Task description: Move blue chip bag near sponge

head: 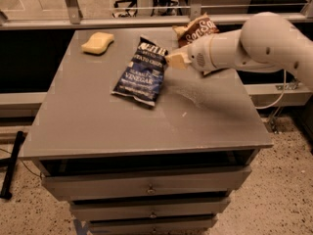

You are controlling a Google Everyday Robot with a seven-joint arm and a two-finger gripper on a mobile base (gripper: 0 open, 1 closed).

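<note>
My gripper is to let go of the blue chip bag. It will leave it on the table [111, 50] against the pale yellow sponge's front corner.
The blue chip bag [141, 74], dark blue with white "VINEGAR" lettering, sits on the grey table [146, 126] near its middle, with its top end raised toward the back. My gripper [170, 60], with tan fingertips on a white arm, is shut on the bag's upper right edge. The pale yellow sponge [98, 42] lies at the back left of the table, a short way to the left of the bag's top end and apart from it.
A brown and tan chip bag [199, 30] lies at the back right, partly behind my arm [254, 45]. A metal rail [146, 19] runs behind the table. Drawers [146, 187] sit below the table front.
</note>
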